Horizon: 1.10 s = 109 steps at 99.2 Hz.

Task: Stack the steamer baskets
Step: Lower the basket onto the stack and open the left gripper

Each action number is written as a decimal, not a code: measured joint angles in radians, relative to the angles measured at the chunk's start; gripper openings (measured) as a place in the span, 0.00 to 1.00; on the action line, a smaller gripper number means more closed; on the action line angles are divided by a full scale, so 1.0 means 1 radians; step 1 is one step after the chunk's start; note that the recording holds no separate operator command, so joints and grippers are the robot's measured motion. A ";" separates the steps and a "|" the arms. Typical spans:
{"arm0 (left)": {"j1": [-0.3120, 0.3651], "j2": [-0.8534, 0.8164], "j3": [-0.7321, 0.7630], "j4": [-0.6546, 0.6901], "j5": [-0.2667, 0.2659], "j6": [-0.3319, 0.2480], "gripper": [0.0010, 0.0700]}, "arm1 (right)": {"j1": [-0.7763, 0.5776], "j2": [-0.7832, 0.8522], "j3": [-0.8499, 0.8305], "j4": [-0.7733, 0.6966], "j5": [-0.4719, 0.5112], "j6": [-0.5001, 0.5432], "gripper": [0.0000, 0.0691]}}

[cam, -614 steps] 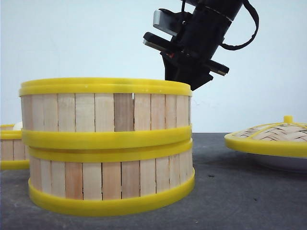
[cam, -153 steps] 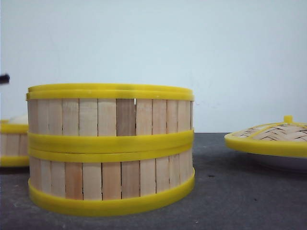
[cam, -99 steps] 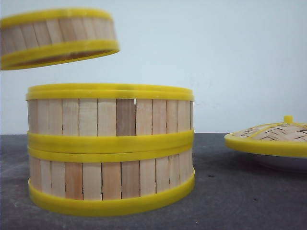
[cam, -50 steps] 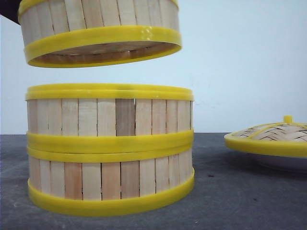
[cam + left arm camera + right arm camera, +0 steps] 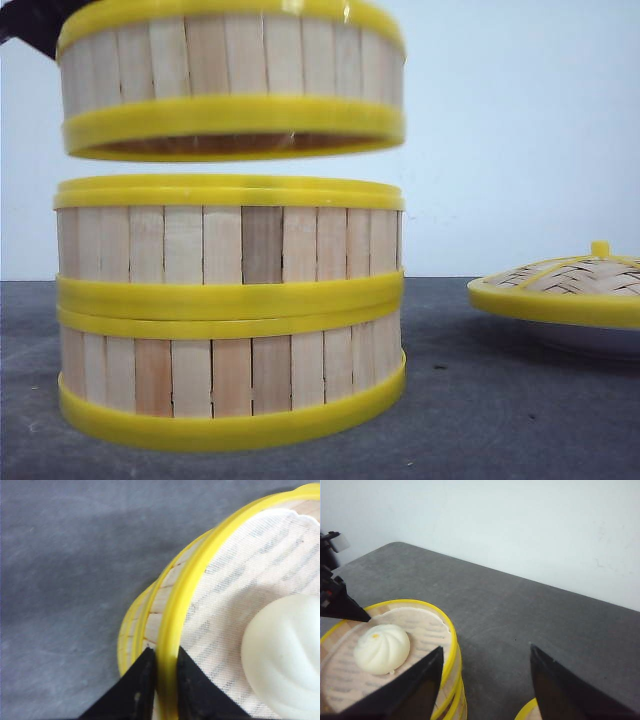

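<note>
My left gripper's release will leave the bun's steamer basket resting on the stack's yellow top rim (image 5: 230, 189).
Two steamer baskets stand stacked on the table, the upper one (image 5: 230, 240) on the lower one (image 5: 230, 375). A third steamer basket (image 5: 235, 60) hangs level just above them, a small gap under it. My left gripper (image 5: 166, 680) is shut on its yellow top rim (image 5: 200, 580), one finger inside and one outside. A white bun (image 5: 285, 655) lies in it on a cloth liner. In the right wrist view this basket (image 5: 427, 630) sits beside my open right gripper (image 5: 487, 680), which holds nothing. The right gripper is out of the front view.
A domed woven lid (image 5: 570, 280) with a yellow rim and knob rests on a white plate at the right of the dark grey table (image 5: 500, 400). Its rim edge (image 5: 527, 711) shows under my right gripper. A pale wall stands behind.
The held basket has come in from the upper left, moved right and sunk a little, so it now hangs squarely over the stack. The stack and lid have not moved.
</note>
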 joint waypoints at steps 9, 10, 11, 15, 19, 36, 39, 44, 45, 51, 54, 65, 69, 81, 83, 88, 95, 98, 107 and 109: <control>0.002 0.012 0.000 -0.011 -0.018 0.004 0.03 | 0.000 0.000 0.000 0.000 0.000 0.000 0.48; 0.002 0.013 0.000 -0.011 -0.018 0.004 0.03 | 0.000 0.000 0.000 0.000 0.000 0.000 0.48; 0.002 0.014 0.000 -0.011 -0.018 0.004 0.03 | 0.000 0.000 0.000 0.000 0.000 0.000 0.48; 0.002 0.018 0.000 -0.010 -0.018 0.004 0.03 | 0.000 0.000 0.000 0.000 0.000 0.000 0.48; 0.002 0.020 0.000 -0.010 -0.018 0.004 0.03 | 0.000 0.000 0.000 0.000 0.000 0.000 0.48; 0.000 0.024 0.000 -0.020 -0.013 0.004 0.03 | 0.000 0.000 0.000 0.000 0.000 0.000 0.48; -0.001 0.024 0.000 -0.023 -0.005 0.004 0.03 | 0.000 0.000 0.000 0.000 0.000 0.000 0.48; -0.003 0.024 0.000 -0.025 0.007 0.004 0.03 | 0.000 0.001 0.000 0.000 0.001 0.000 0.48; -0.003 0.024 0.000 -0.025 0.007 0.004 0.03 | 0.000 0.001 0.000 0.000 0.002 0.000 0.48; -0.005 0.024 0.000 -0.026 0.011 0.005 0.03 | 0.000 0.001 0.000 0.000 0.004 0.000 0.48; -0.006 0.024 0.000 -0.026 0.011 0.005 0.03 | 0.000 0.001 0.000 0.000 0.004 0.000 0.48; -0.010 0.024 0.000 -0.026 0.011 0.005 0.03 | 0.000 0.001 0.000 0.000 0.004 0.000 0.48; -0.010 0.024 0.000 -0.026 0.011 0.005 0.03 | 0.000 0.001 0.000 0.000 0.004 0.000 0.48; -0.010 0.026 0.000 -0.028 0.012 0.005 0.03 | 0.000 0.001 0.000 0.000 0.004 0.000 0.48; -0.010 0.027 0.000 -0.028 0.012 0.005 0.03 | 0.000 0.001 0.000 0.000 0.004 0.000 0.48; -0.010 0.033 0.000 -0.029 0.013 0.005 0.03 | 0.000 0.001 0.000 0.000 0.004 0.000 0.48; -0.010 0.046 0.000 -0.034 0.013 0.005 0.03 | 0.000 0.001 0.000 0.000 0.004 0.000 0.48; -0.010 0.052 0.000 -0.034 0.013 0.008 0.03 | 0.000 0.001 0.000 0.000 0.004 0.000 0.48; -0.012 0.067 0.000 -0.031 0.017 0.008 0.03 | 0.000 0.001 0.000 0.000 0.004 0.000 0.48; -0.012 0.068 0.000 -0.030 0.017 0.009 0.03 | 0.000 0.001 0.000 0.000 0.004 0.000 0.48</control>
